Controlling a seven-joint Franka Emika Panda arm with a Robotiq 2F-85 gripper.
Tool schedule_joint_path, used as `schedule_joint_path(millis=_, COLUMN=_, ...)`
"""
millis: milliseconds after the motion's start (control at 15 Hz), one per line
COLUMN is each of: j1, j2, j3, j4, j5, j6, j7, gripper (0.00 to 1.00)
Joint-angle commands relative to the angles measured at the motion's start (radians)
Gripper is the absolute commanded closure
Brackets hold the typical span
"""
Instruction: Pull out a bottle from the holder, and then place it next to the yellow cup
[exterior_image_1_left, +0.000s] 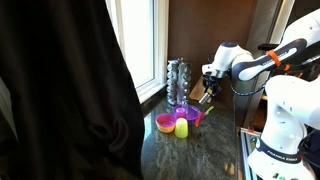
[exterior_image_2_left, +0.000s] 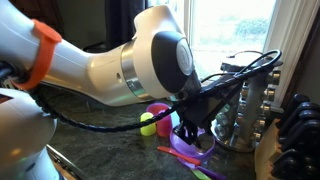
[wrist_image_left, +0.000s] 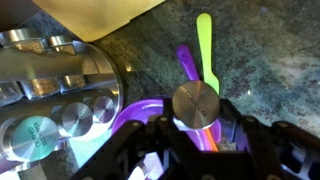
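The robot's gripper should release the small glass bottle, now held above a purple bowl, on the counter (exterior_image_1_left: 193, 126) between the yellow cup and the red handle.
In the wrist view my gripper (wrist_image_left: 196, 128) is shut on a small glass bottle with a round silver lid (wrist_image_left: 195, 104). It holds the bottle above a purple bowl (wrist_image_left: 140, 108). The silvery holder (wrist_image_left: 55, 90) with more silver-lidded jars is at the left. In both exterior views the holder (exterior_image_1_left: 177, 82) (exterior_image_2_left: 245, 110) stands by the window, with the gripper (exterior_image_1_left: 208, 88) (exterior_image_2_left: 190, 125) just beside it. The yellow cup (exterior_image_1_left: 183, 128) (exterior_image_2_left: 148, 124) sits on the dark counter, a short way from the gripper.
A pink bowl (exterior_image_1_left: 165, 123) (exterior_image_2_left: 158, 110) and a pink cup (exterior_image_1_left: 186, 115) (exterior_image_2_left: 186, 155) crowd round the yellow cup. A yellow-green handle (wrist_image_left: 205, 50) and a purple handle (wrist_image_left: 186, 62) lie on the counter. A knife block (exterior_image_2_left: 296, 140) stands beside the holder.
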Motion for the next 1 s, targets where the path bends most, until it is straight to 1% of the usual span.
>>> schedule_joint_path(millis=0, j1=0.082, j2=0.055, j3=0.022, j4=-0.001, j5=-0.044, j6=-0.040, j7=-0.007, gripper=0.76)
schedule_joint_path(millis=133, j1=0.123, j2=0.078, j3=0.023, j4=-0.001, j5=-0.027, j6=-0.062, j7=-0.042, gripper=0.76)
schedule_joint_path(millis=333, j1=0.223, j2=0.121, j3=0.018, j4=-0.001, j5=-0.010, j6=-0.122, j7=-0.078, gripper=0.76)
schedule_joint_path(millis=667, j1=0.409, j2=0.171, j3=0.049, j4=0.002, j5=0.050, j6=-0.313, j7=-0.056, gripper=0.76)
schedule_joint_path(millis=867, j1=0.514, j2=0.151, j3=0.072, j4=0.004, j5=0.121, j6=-0.417, j7=-0.053, gripper=0.76)
schedule_joint_path(millis=933, j1=0.464, j2=0.161, j3=0.058, j4=0.005, j5=0.084, j6=-0.359, j7=-0.054, gripper=0.76)
